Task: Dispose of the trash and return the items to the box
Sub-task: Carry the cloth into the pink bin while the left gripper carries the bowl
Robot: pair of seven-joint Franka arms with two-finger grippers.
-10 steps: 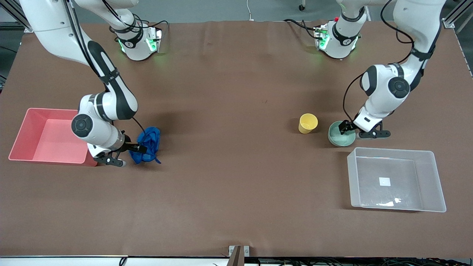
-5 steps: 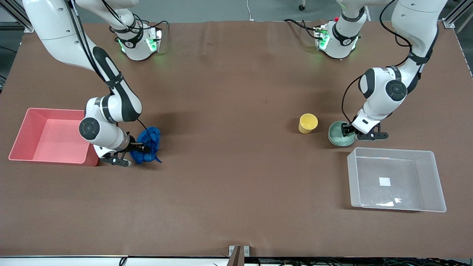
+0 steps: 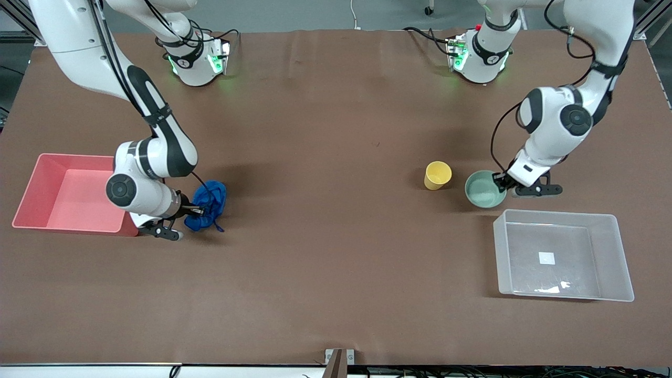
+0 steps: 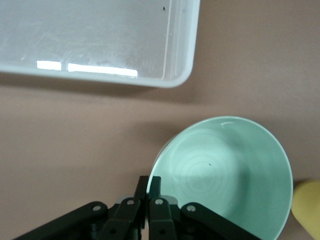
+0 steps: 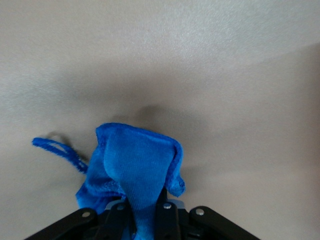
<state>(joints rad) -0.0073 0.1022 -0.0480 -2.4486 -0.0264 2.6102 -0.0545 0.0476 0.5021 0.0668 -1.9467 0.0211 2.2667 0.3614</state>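
Observation:
I will use my left gripper to set the mint-green bowl down over the small white label on the clear box's bottom (image 3: 546,263).
The blue cloth wad (image 3: 207,204) hangs from my right gripper (image 3: 197,211), which is shut on it beside the pink bin (image 3: 31,195); in the right wrist view the cloth (image 5: 134,172) bulges from between the fingers. My left gripper (image 3: 500,181) is shut on the rim of the mint-green bowl (image 3: 484,191), beside the clear box (image 3: 609,220). In the left wrist view the fingers pinch the bowl's (image 4: 225,175) edge, with the box (image 4: 175,75) close by. The yellow cup (image 3: 437,175) stands upright next to the bowl, toward the right arm's end.
The clear box's floor carries a small white label (image 3: 546,258). The pink bin holds nothing visible. The two arm bases (image 3: 197,60) stand at the table's edge farthest from the front camera.
My right gripper has lowered and closed on the blue cloth. My left gripper has closed on the bowl's rim, and the bowl has shifted slightly.

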